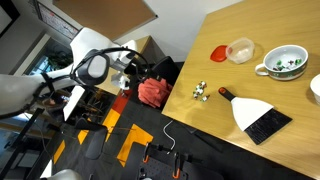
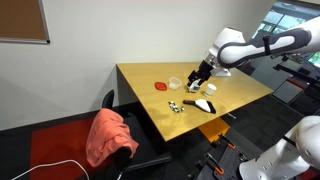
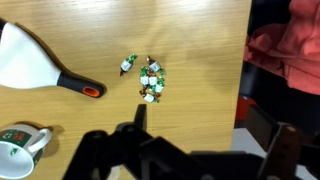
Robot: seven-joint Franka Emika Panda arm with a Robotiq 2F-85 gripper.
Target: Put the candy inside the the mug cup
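The candy piece lies apart from the cluster. My gripper should close on the middle of the candy piece (image 1: 205, 97) (image 3: 128, 64), on the side nearest the brush.
The candy (image 3: 151, 81) is a small cluster of silvery-white wrapped pieces with green and dark specks, lying on the wooden table near its edge, with one piece (image 3: 128, 64) slightly apart. It shows in both exterior views (image 1: 200, 92) (image 2: 175, 105). The mug cup (image 1: 283, 63) is wide, low and white with green markings outside; the wrist view shows it at the lower left (image 3: 22, 140). My gripper (image 3: 210, 138) is open and empty, held high above the table, with the candy just beyond one fingertip. It also shows in an exterior view (image 2: 201, 76).
A white brush with a black handle (image 3: 35, 58) lies between candy and mug. A translucent plastic cup (image 1: 240, 50) and a red disc (image 1: 219, 52) sit further back. A white dish (image 1: 316, 88) is at the frame edge. A red cloth (image 2: 110, 135) lies on a chair beside the table.
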